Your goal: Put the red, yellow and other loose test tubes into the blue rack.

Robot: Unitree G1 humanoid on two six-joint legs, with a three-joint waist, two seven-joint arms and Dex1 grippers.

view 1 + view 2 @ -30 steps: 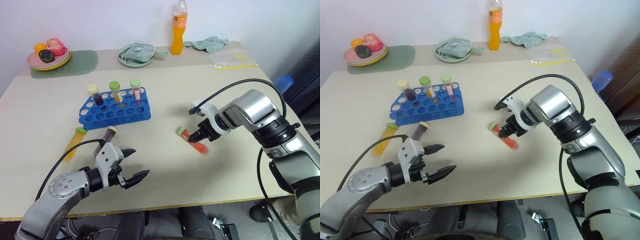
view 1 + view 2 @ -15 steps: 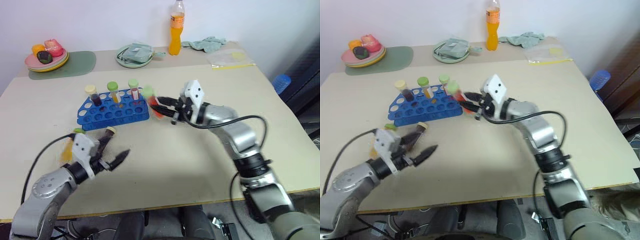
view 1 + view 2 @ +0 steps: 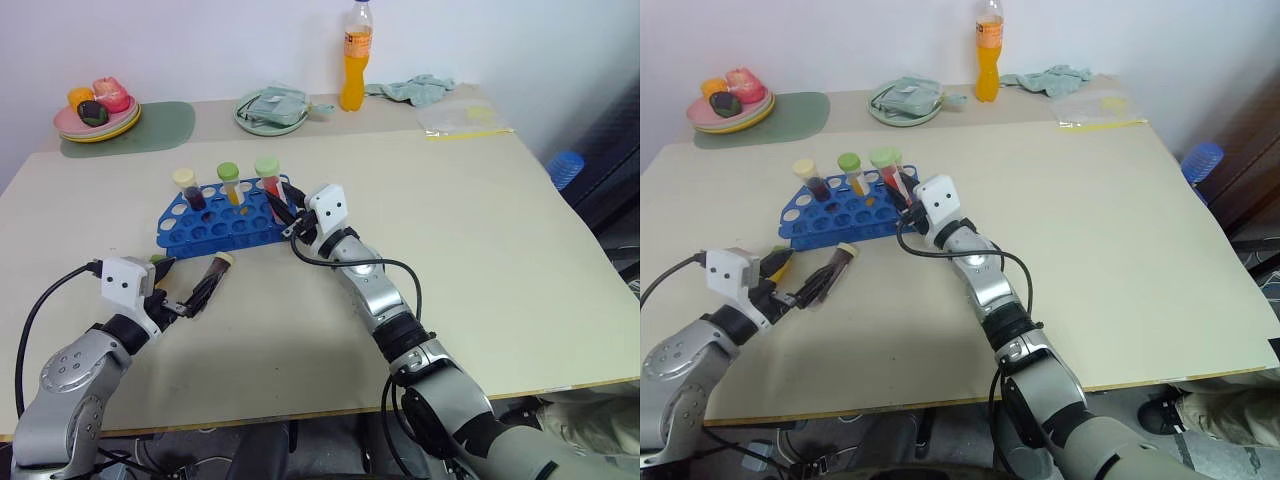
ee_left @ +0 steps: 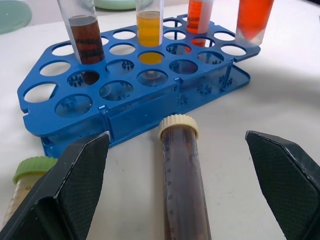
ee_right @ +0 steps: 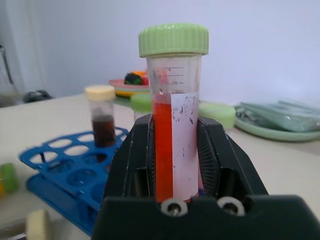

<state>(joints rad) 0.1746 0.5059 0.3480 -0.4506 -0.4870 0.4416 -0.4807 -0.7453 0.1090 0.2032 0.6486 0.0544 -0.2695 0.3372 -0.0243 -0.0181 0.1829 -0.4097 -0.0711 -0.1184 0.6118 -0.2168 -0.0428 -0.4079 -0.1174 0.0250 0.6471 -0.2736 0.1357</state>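
Observation:
The red test tube's bottom sits above the blue rack's top, so next my right gripper regrasps the tube's body (image 5: 176, 130) and guides it straight down into a hole.
The blue rack (image 3: 230, 222) stands left of the table's middle with three capped tubes upright in its back row. My right gripper (image 5: 175, 150) is shut on a red test tube (image 5: 175, 100) with a pale green cap. It holds the tube upright just over the rack's right end (image 4: 255, 20). A dark maroon tube (image 4: 180, 175) with a cream cap lies on the table in front of the rack, between the fingers of my open left gripper (image 3: 190, 292). A yellow tube with a green cap (image 4: 32, 167) lies beside it, partly hidden by my left hand.
Along the far edge stand an orange soda bottle (image 3: 357, 55), a green plate (image 3: 272, 110) with a cloth on it, a plate of fruit (image 3: 95, 110) on a green mat, a teal cloth (image 3: 415, 88) and a plastic bag (image 3: 465, 115).
My right gripper has swung left from the table's middle to the rack's right end, turning the red tube upright. My left gripper has moved left and forward to straddle the maroon tube.

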